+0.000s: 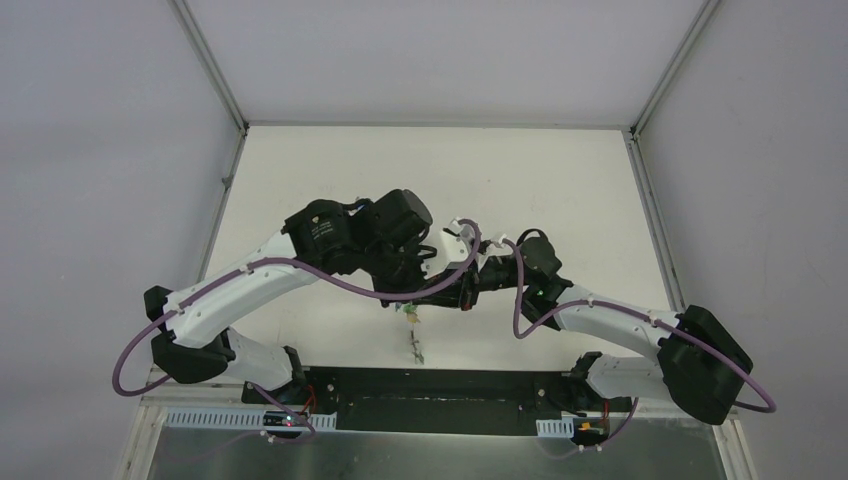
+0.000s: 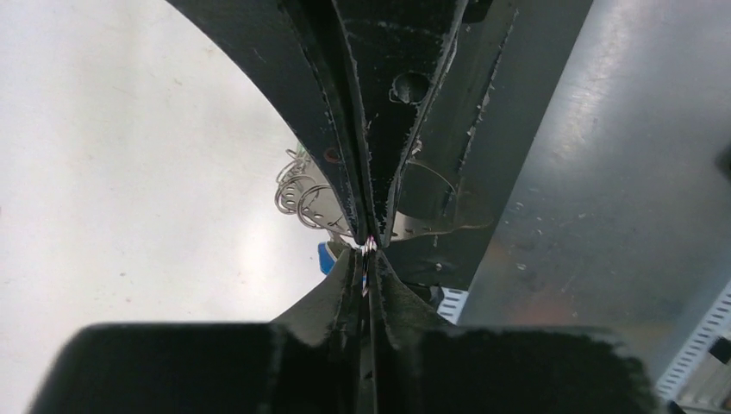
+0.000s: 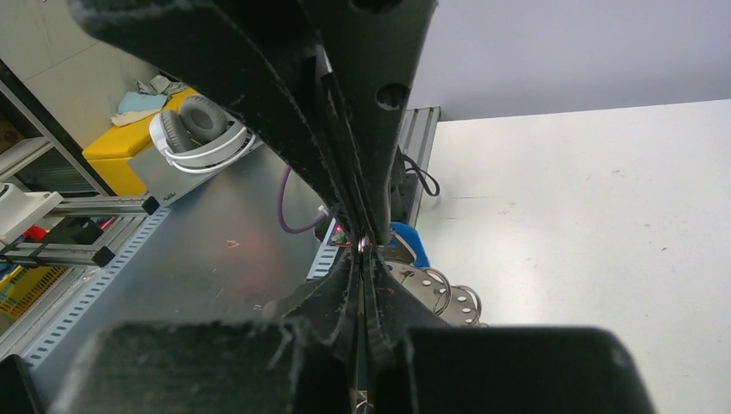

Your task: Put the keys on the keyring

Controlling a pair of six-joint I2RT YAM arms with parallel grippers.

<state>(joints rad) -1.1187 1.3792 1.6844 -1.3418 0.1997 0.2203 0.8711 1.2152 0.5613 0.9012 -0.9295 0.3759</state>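
Left gripper holds keyring from far side, wrist swung round; it should open, swing back, grip the blue key from the key's near side [image 1: 403,310].
My two grippers meet tip to tip above the middle of the table. In the left wrist view my left gripper [image 2: 369,252] is shut on a thin metal sliver, apparently the same ring that my right gripper holds. My right gripper [image 3: 360,252] is shut on a thin wire that reads as the keyring [image 3: 359,259], seen edge-on. A flat metal plate with holes and small rings hangs beside the right fingers; it also shows in the left wrist view [image 2: 302,197]. In the top view a green-yellow key [image 1: 409,314] dangles below the grippers' meeting point. Most of the ring is hidden.
Another small key-like piece [image 1: 416,350] hangs toward the near edge. The black base plate [image 1: 430,385] runs along the near edge between the arm bases. The white tabletop [image 1: 560,180] is walled at the back and both sides.
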